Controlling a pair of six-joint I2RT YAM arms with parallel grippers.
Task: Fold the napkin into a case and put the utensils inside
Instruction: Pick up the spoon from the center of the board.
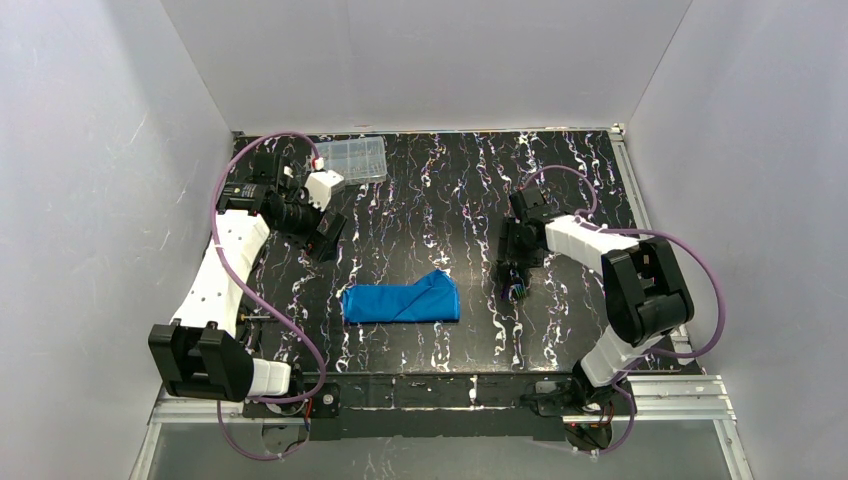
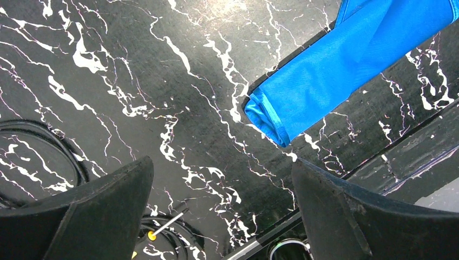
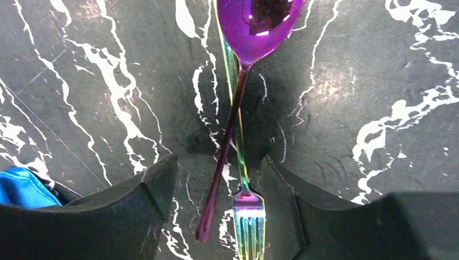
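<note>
The purple spoon's handle and the fork are both between my right gripper's fingers, so my right gripper will move toward the bowl and take only the spoon by its neck point(image 3: 244, 67).
The napkin lies folded as a narrow bright blue case point(image 1: 400, 300) with a diagonal flap edge, at the table's middle front. Its end also shows in the left wrist view point(image 2: 335, 70). My left gripper point(image 1: 328, 240) point(image 2: 222, 165) is open and empty, up and to the left of the case. My right gripper point(image 1: 514, 280) point(image 3: 218, 168) is open, low over the table to the right of the case. Its fingers straddle the utensils without closing on them. A purple spoon point(image 3: 238, 97) and an iridescent green-pink fork point(image 3: 249, 222) lie side by side, handles overlapping.
A clear plastic compartment box point(image 1: 350, 158) stands at the back left. White walls enclose the black marbled table point(image 1: 440, 190). A thin metal pin with a yellow cap point(image 2: 162, 225) and black cables lie near the left arm. The table's front rail point(image 2: 389, 157) runs past the case.
</note>
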